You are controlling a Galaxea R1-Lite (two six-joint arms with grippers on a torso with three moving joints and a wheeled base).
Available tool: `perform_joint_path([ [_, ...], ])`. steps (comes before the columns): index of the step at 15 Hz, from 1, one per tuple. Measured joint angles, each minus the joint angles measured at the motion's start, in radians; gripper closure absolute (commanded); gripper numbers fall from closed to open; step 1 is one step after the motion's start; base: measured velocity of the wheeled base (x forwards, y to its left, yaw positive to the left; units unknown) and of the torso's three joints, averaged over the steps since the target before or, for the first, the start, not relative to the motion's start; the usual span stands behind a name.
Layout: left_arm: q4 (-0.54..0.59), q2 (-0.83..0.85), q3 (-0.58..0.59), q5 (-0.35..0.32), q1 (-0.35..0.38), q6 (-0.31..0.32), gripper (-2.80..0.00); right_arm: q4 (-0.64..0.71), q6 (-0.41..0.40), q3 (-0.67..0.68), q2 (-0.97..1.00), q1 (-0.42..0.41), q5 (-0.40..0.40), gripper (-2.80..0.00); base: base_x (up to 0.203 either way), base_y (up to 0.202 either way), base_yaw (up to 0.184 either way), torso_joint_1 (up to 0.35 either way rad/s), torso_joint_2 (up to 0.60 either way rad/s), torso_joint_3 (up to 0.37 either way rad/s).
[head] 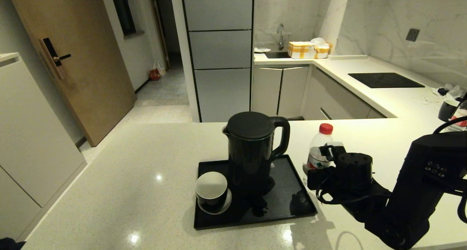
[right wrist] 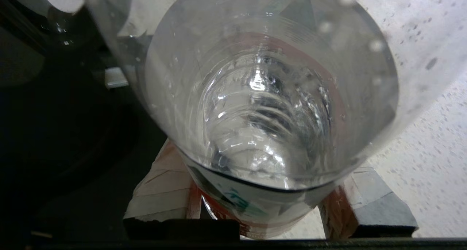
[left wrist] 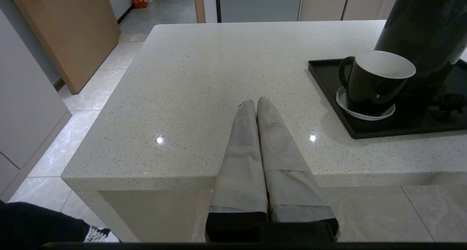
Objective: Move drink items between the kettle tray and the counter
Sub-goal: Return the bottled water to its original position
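Observation:
The robot's right gripper should set the water bottle down on the black tray [head: 293, 199] between the kettle and the nearby rim.
A clear water bottle [head: 319, 147] with a red cap stands upright just off the right rim of the glossy black tray [head: 292, 202]. My right gripper [head: 318, 158] is shut on its labelled body. In the right wrist view the bottle [right wrist: 270, 107] fills the frame, with a finger [right wrist: 164, 195] pressed to each side of my right gripper [right wrist: 262, 206]. A black cup [head: 211, 191], white inside, sits on a white saucer [head: 226, 203] at the tray's front left; the left wrist view shows a handle on this cup [left wrist: 375, 80]. My left gripper [left wrist: 256, 101] is shut and empty, above the counter [left wrist: 204, 82] left of the tray [left wrist: 328, 73].
The tall black kettle [head: 251, 151] stands mid-tray, between cup and bottle. Another dark cup [head: 447, 109] and bottle [head: 460, 118] stand at the far right. A black cooktop [head: 385, 80] lies on the back counter. The speckled counter [head: 127, 169] stretches left of the tray.

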Motion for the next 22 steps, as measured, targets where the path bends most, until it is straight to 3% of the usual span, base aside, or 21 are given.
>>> perform_joint_path([
  [7, 0.0, 0.0, 0.0, 0.0, 0.0, 0.0, 0.0, 0.023, 0.006, -0.038, 0.024, 0.123, -0.006, 0.0, 0.0, 0.0, 0.0, 0.0, 0.0, 0.0],
  [17, 0.0, 0.0, 0.0, 0.0, 0.0, 0.001, 0.0, -0.012, 0.037, -0.073, 0.172, 0.135, -0.006, 0.0, 0.0, 0.0, 0.0, 0.0, 0.0, 0.0],
  [18, 0.0, 0.0, 0.0, 0.0, 0.0, 0.0, 0.0, -0.01, 0.037, -0.069, 0.173, 0.135, -0.006, -2.8, 0.0, 0.0, 0.0, 0.0, 0.0, 0.0],
  [22, 0.0, 0.0, 0.0, 0.0, 0.0, 0.0, 0.0, -0.005, 0.038, -0.037, 0.166, 0.135, -0.005, -2.8, 0.0, 0.0, 0.0, 0.0, 0.0, 0.0],
])
